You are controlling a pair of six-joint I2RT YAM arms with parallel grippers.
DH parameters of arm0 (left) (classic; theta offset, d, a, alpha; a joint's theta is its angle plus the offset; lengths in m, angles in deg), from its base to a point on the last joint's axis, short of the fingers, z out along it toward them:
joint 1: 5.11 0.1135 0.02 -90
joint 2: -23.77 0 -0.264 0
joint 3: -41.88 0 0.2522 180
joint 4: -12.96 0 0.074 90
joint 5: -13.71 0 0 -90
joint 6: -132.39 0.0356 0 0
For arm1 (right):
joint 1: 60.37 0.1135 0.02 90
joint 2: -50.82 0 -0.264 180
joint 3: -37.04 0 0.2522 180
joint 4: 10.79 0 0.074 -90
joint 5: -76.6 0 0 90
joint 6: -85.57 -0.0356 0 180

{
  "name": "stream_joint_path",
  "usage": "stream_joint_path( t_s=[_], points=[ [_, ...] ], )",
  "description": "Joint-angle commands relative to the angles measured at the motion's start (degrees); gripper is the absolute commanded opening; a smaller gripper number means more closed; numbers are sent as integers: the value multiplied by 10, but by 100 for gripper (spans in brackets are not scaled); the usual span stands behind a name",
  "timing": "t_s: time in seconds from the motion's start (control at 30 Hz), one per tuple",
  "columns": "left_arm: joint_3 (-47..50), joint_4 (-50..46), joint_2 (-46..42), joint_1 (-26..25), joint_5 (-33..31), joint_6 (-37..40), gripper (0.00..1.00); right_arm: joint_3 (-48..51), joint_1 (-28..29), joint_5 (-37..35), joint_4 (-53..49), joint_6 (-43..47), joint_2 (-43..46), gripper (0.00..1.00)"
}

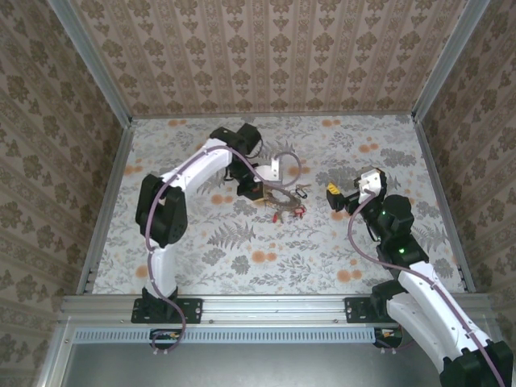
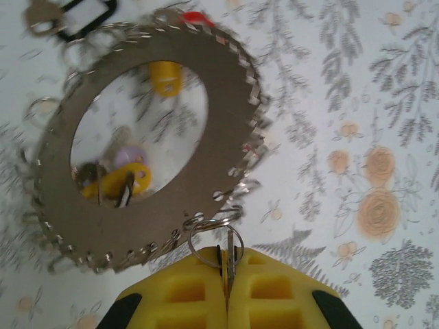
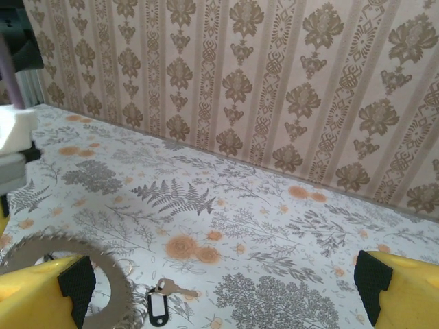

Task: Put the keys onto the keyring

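Note:
I will let go of the yellow tag with my left gripper on the floral table point(image 1: 230, 222), beside the grey fern print.
The keyring point(image 2: 219, 137) is a large flat brown ring with several small metal split rings along its edge. It is held tilted over the floral table point(image 1: 278, 197) by my left gripper. My left gripper point(image 2: 228, 257) is shut on a yellow tag point(image 2: 230, 255) that carries a small split ring, right at the keyring's left edge. Yellow-tagged keys point(image 2: 120, 184) show through the hole. A key with a black tag point(image 2: 75, 12) lies beyond the ring point(image 3: 164, 293). Red-tagged keys point(image 1: 289, 212) lie beside the ring. My right gripper point(image 1: 334, 196) stands open to the right of the keyring point(image 3: 103, 277), holding nothing.
The table point(image 1: 339, 250) is walled by patterned panels point(image 3: 274, 82) at the back and sides. The left arm's purple cable point(image 1: 290, 161) loops over the keyring area. Open tabletop stretches in front of and to the right of the keys.

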Motion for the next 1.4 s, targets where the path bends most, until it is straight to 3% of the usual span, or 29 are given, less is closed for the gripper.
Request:
stream_joint_path(
  t_s=[0.0, 0.33, 0.6, 0.7, 0.83, 0.9, 0.93, 0.97, 1.13, 1.27, 1.37],
  points=[
    [2, -2, -5, 25, 42, 19, 0, 4, -3, 19, -9, 15, 12, 100],
    [144, 55, -42, 34, -86, 45, 0, 23, -3, 20, -20, 2, 21, 100],
    [206, 68, -29, 52, -128, -49, 1, 25, -3, 1, -3, -22, -19, 100],
    [247, 110, -47, 60, -121, -89, 13, 31, -3, -13, 19, -42, -42, 100],
    [281, 132, -79, 73, -117, -109, 20, 39, -4, -59, 47, -59, -46, 100],
    [295, 133, -102, 91, -120, -115, 31, 38, -6, -85, 45, -59, -36, 100],
    [303, 134, -115, 98, -121, -117, 69, 39, -6, -98, 44, -59, -29, 100],
    [311, 133, -132, 104, -118, -119, 100, 41, -8, -112, 44, -57, -18, 100],
    [353, 168, -244, 131, -101, -148, 100, 57, -11, -181, 45, -51, 40, 100],
    [417, 269, -344, 167, -89, -180, 100, 57, -11, -215, 32, -39, 80, 100],
    [464, 377, -393, 220, -44, -252, 100, 46, -12, -216, 0, -36, 88, 100]
  ],
)
